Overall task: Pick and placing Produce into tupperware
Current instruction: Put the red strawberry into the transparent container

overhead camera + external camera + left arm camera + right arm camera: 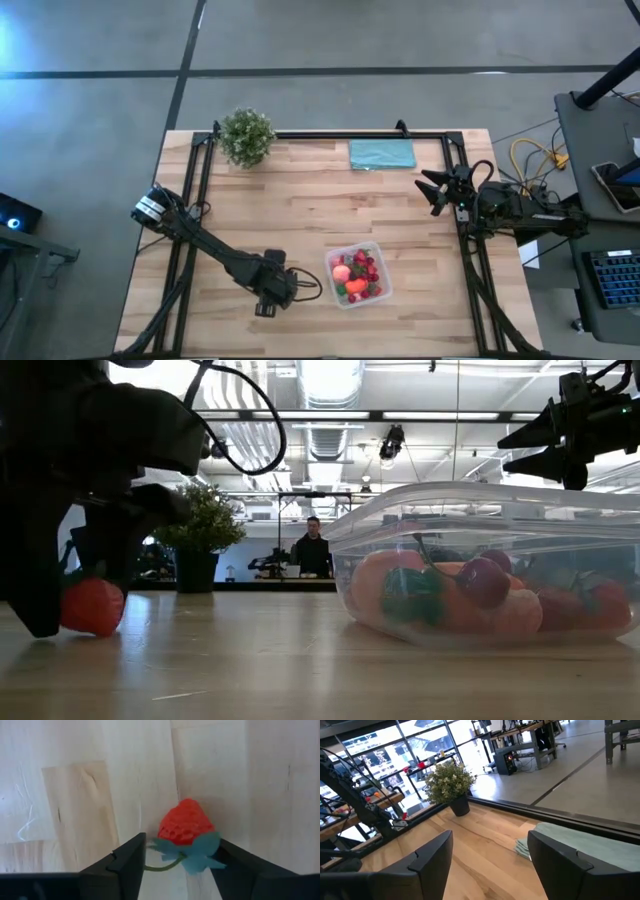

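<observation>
Next, my left gripper shifts over and closes around the strawberry's red body [185, 823], because its fingers are around the strawberry's leaves, short of its red body.
A red toy strawberry [186, 822] with a green leaf collar and stalk lies on the wooden table left of the tupperware; it also shows in the low view [92, 605]. My left gripper [181, 840] points down over the strawberry, open, one finger on each side of its leaf end, with a gap on one side. The clear tupperware [335, 252] stands near the table's front centre with several produce pieces inside, red, orange and green [470, 585]. My right gripper [432, 190] hangs open and level at the right side, holding nothing.
A green potted plant [246, 135] stands at the far left of the table, and a folded teal cloth [381, 153] lies at the far edge. Black frame rails [205, 190] run along the left, far and right sides. A person [313, 545] sits far behind the table.
</observation>
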Robot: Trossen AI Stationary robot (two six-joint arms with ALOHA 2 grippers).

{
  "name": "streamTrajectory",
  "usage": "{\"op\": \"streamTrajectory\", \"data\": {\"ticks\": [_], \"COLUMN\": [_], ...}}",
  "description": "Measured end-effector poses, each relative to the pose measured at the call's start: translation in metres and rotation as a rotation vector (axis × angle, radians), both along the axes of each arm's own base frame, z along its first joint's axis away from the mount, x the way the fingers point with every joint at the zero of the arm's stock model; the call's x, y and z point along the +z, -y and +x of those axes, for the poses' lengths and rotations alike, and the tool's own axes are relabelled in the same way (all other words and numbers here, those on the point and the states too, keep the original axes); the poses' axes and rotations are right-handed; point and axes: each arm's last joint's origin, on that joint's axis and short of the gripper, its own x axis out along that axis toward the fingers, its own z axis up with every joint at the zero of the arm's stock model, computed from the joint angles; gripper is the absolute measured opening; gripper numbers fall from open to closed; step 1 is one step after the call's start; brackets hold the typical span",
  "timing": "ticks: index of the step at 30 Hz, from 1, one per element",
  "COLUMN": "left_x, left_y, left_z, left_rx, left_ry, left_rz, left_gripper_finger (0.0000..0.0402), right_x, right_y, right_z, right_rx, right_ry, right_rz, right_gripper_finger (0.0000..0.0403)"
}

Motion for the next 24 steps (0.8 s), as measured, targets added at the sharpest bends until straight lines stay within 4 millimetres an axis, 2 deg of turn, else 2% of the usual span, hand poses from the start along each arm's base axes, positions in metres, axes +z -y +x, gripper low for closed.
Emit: {"op": "streamTrajectory", "data": {"ticks": [6,10,18,24], "left_x": [0.000,0.001,0.002,0.003], "left_y": [0.002,0.004,0.004,0.004], "left_z": [0.004,0.008,0.009,0.012], "left_rx": [0.000,0.001,0.050,0.142], "left_ry": [0.048,0.091,0.112,0.138], "left_rz": [-0.027,-0.047,-0.056,-0.073], "left_gripper_finger": [0.0145,0.0133,0.0134,0.0169], "right_x": [0.000,0.000,0.000,0.000], "right_y": [0.000,0.000,0.000,0.000], "right_z": [0.000,0.000,0.000,0.000], "right_rx": [0.000,0.000,0.000,0.000], "right_ry": [0.000,0.000,0.000,0.000], "right_rz": [0.000,0.000,0.000,0.000], "right_gripper_finger": [0.0245,0.0246,0.0247,0.0245]}}
